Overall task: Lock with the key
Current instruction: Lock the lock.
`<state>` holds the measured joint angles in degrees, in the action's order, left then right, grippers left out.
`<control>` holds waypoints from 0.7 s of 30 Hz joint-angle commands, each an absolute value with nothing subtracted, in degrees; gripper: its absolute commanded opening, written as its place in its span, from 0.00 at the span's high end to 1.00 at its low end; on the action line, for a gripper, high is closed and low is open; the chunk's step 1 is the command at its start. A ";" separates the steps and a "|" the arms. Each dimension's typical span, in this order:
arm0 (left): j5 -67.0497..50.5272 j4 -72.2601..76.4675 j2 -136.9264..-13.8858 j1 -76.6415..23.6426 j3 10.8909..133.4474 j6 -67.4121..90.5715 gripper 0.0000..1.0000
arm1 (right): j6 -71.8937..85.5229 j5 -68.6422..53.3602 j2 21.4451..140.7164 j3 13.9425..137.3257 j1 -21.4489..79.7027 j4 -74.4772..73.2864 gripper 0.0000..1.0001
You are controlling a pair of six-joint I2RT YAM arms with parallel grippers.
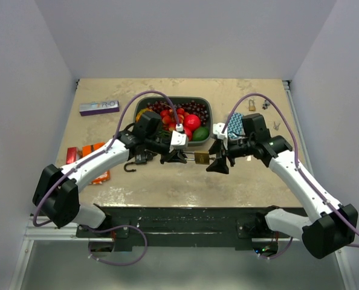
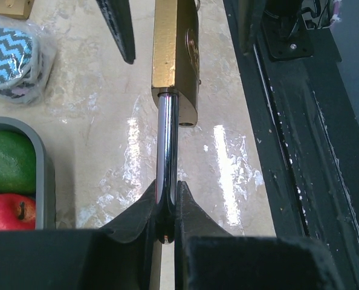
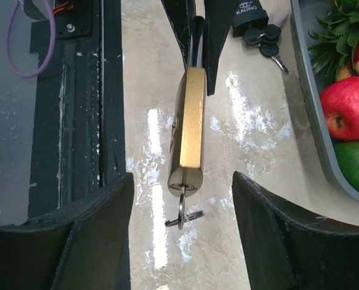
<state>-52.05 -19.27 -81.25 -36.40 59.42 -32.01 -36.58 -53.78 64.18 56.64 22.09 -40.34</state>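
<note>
The padlock's brass body is twisted against its chrome shackle. My right gripper needs to close on the body's wide sides (image 3: 177,140) and straighten it before locking.
A brass padlock (image 1: 202,158) hangs level above the table between my two grippers. My left gripper (image 1: 178,158) is shut on its chrome shackle (image 2: 167,145), with the brass body (image 2: 174,54) pointing away from it. A key (image 3: 181,208) on a small ring sticks out of the keyhole in the padlock's (image 3: 191,127) bottom end. Around that end my right gripper (image 3: 182,176) stands open, one finger on each side of the key with a gap on both sides. The right fingers (image 2: 120,24) flank the padlock's far end in the left wrist view.
A grey bin (image 1: 206,109) of fruit sits just behind the grippers, its wall (image 3: 312,90) close on the right. A black padlock with keys (image 3: 252,18) lies near the left gripper. A chevron pouch (image 1: 235,124), a small brass padlock (image 1: 251,105), a purple box (image 1: 99,107) and orange packs (image 1: 95,154) lie around.
</note>
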 commanded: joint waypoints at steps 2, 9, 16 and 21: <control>-55.81 -14.94 -81.12 -36.39 63.81 -30.24 1.00 | -34.99 -55.81 65.30 57.13 24.08 -35.95 0.36; -54.93 -15.21 -81.56 -36.47 64.16 -29.09 1.00 | -33.39 -53.80 66.53 56.86 25.31 -32.25 0.75; -54.58 -19.33 -82.26 -36.47 64.95 -30.50 1.00 | -35.07 -49.67 66.71 58.10 25.40 -32.88 1.00; -54.05 -20.40 -82.53 -36.47 65.30 -30.15 1.00 | -34.10 -49.83 66.09 57.74 25.40 -31.90 1.00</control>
<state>-50.59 -23.42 -83.26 -36.38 61.65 -30.59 -34.41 -50.22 67.42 56.71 25.12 -34.20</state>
